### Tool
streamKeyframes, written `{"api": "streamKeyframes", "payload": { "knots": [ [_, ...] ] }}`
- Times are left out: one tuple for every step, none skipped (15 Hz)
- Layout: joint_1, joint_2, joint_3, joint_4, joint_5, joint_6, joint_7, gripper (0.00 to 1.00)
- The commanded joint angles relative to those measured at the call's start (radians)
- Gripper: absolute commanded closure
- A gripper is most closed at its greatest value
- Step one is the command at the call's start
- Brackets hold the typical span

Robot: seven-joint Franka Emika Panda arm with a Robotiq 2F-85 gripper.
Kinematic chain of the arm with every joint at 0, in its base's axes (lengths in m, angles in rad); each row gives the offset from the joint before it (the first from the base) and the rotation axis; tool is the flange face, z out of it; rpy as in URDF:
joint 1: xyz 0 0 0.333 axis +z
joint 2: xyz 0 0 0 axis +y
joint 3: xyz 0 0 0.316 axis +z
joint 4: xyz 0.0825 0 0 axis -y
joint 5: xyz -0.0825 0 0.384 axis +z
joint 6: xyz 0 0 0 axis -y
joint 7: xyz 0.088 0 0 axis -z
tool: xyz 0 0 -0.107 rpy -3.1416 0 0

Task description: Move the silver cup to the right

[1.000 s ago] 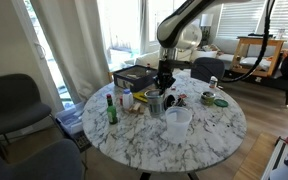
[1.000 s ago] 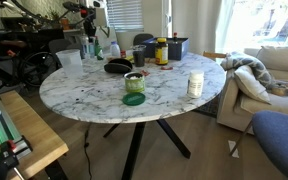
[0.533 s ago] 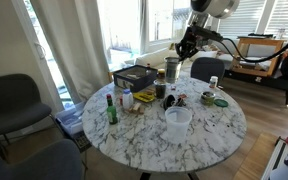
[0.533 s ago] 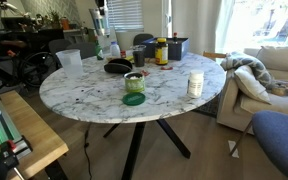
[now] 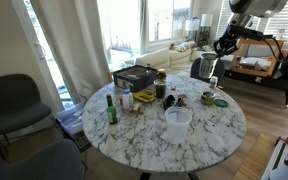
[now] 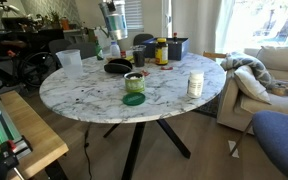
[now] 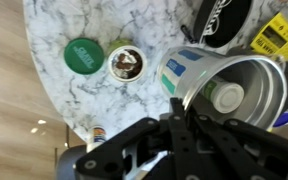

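The robot's gripper will set the silver cup down on the marble table [image 5: 222, 93] [image 7: 98, 98] behind the green lid. The cup is still high over the table's middle.
My gripper [image 5: 220, 47] is shut on the rim of the silver cup [image 5: 203, 67] and holds it in the air above the round marble table [image 5: 144, 138]. In an exterior view the cup [image 6: 111, 20] hangs high over the things on the table. In the wrist view the cup [image 7: 246, 88] lies tilted with its open mouth toward the camera. My fingers [image 7: 174, 118] pinch its wall. A blue and white label shows on its side.
On the table are a translucent white tub [image 5: 177, 120], a green bottle [image 5: 111, 108], a black box [image 5: 134, 76], a green lid [image 7: 83, 54], a small jar [image 7: 125, 64] and a short white bottle [image 6: 195, 84]. Chairs stand around the table.
The gripper has lifted the silver cup from the middle of the table. It has carried the cup up and to the right in an exterior view.
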Motion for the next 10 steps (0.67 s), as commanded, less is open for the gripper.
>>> {"api": "streamKeyframes", "payload": {
  "knots": [
    [-0.080,0.103,-0.102,0.019,-0.011,0.022,-0.018,0.99],
    [-0.096,0.141,-0.135,0.033,0.007,0.030,-0.026,0.99],
    [-0.100,0.180,-0.171,0.050,0.046,0.045,-0.048,0.99],
    [-0.086,0.217,-0.212,0.073,0.130,0.011,-0.100,0.99],
    [-0.099,0.127,-0.163,0.019,0.042,0.022,-0.046,0.99],
    [-0.103,0.150,-0.181,0.027,0.054,0.022,-0.070,0.95],
    [-0.104,0.157,-0.181,0.029,0.052,0.022,-0.071,0.95],
    [-0.103,0.155,-0.174,0.030,0.052,0.022,-0.069,0.99],
    [-0.096,0.150,-0.160,0.004,0.076,0.101,-0.038,0.99],
    [-0.089,0.169,-0.155,0.011,0.113,0.149,0.000,0.99]
  ]
}}
